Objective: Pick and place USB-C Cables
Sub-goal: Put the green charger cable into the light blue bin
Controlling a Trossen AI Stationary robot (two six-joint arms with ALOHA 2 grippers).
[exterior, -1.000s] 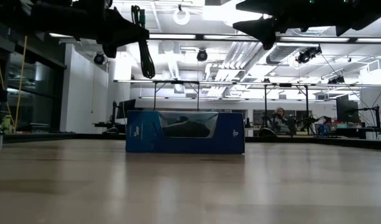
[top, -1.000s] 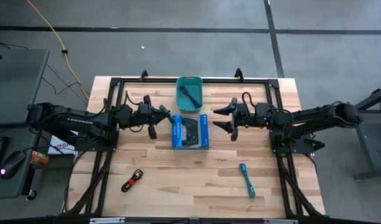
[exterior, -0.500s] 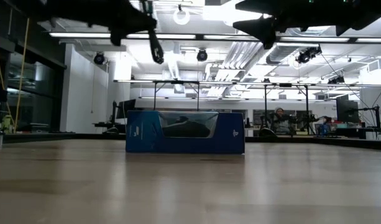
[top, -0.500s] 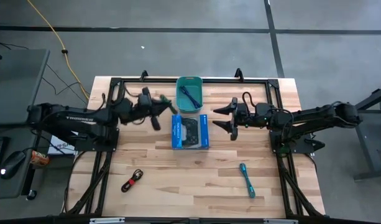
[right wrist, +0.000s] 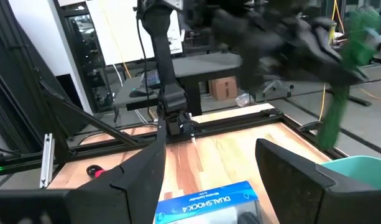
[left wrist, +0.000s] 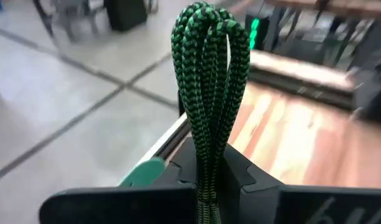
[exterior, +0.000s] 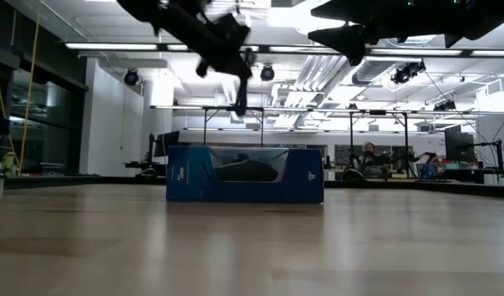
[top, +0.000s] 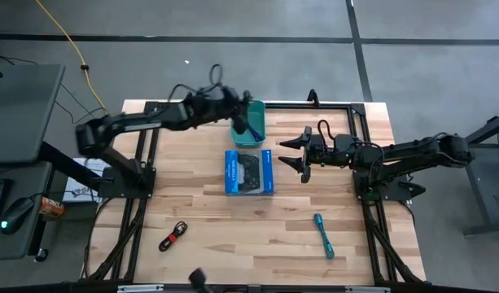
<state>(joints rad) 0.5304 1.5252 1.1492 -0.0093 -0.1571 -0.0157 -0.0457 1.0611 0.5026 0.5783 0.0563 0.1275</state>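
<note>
Next, my left gripper releases the green cable bundle across the dark blue cable inside the teal bin (top: 254,129).
My left gripper (top: 238,112) is up over the near-left part of the teal bin (top: 259,134) and is shut on the green cable bundle (left wrist: 209,74), whose looped end sticks out past the fingers. A dark blue cable (top: 249,125) lies inside the bin. The teal cable (top: 324,234) lies flat on the table near the right side. The black cable with a red band (top: 174,236) lies near the front left. My right gripper (top: 296,153) hovers open beside the right end of the blue controller box (top: 249,172). My left gripper pinches the green bundle between its two fingers, on the stretch (left wrist: 206,168) below the looped end. The loops (left wrist: 210,37) reach well beyond the fingertips. The bundle is lifted clear of the table and hangs (right wrist: 330,118) above the bin's rim (right wrist: 364,165).
The blue controller box lies on the table's middle, just in front of the bin. A black metal frame (top: 347,107) runs along the far edge and both sides. Bare wood (top: 249,232) spreads between the two cables lying near the front edge.
My left arm has swung from the left of the box toward the far edge and the right, fast enough to blur, carrying the green bundle to a spot over the teal bin. The gripper has turned with the swing and stayed shut on the bundle.
</note>
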